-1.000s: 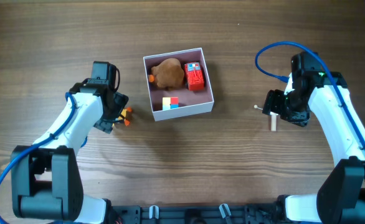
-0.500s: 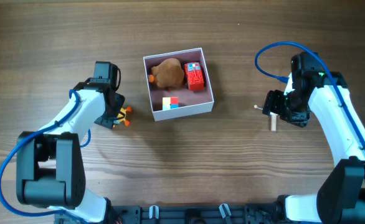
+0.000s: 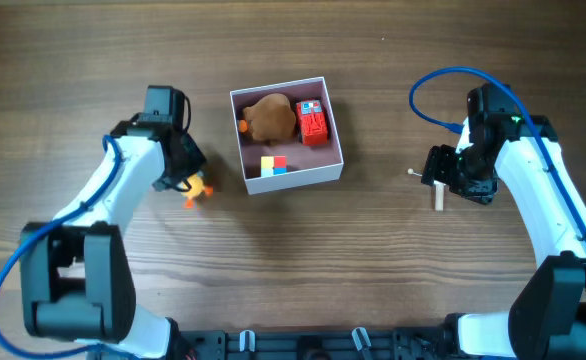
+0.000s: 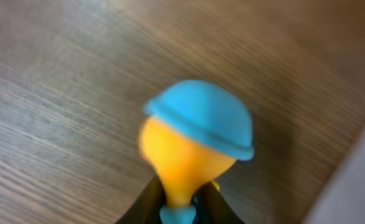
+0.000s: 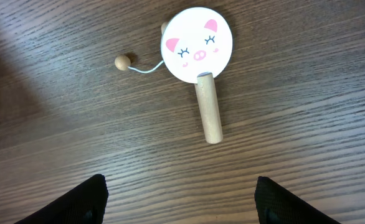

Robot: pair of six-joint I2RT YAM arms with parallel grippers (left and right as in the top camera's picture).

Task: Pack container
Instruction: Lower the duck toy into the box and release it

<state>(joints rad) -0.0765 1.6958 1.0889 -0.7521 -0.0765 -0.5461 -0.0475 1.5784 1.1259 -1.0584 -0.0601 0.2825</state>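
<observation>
I need to next move my right gripper to the pig-faced rattle drum and close it on its wooden handle's upper part (image 3: 439,193) (image 5: 208,101), just under the pig face.
The container (image 3: 291,181), a square white-walled box with a dusty-pink inside, sits mid-table holding a brown plush (image 3: 270,117), a red toy (image 3: 314,123) and a coloured cube (image 3: 273,165). Just left of it, my left gripper (image 3: 185,181) is shut on a yellow toy figure (image 3: 195,189). In the left wrist view the figure (image 4: 192,140) wears a blue hat, and the gripper (image 4: 182,191) pinches its narrow lower part. My right gripper (image 5: 181,186) is open above the table, short of a pig-faced rattle drum (image 5: 197,36) with a wooden handle.
The container's pale wall (image 4: 357,180) shows blurred at the right edge of the left wrist view. The drum's handle (image 3: 438,198) and string bead (image 3: 411,173) lie on the wood beside the right gripper (image 3: 451,172). A blue cable (image 3: 428,90) loops over the right arm.
The left gripper has shut on the yellow figure, and the figure has shifted slightly toward the table's front. The right arm has not moved.
</observation>
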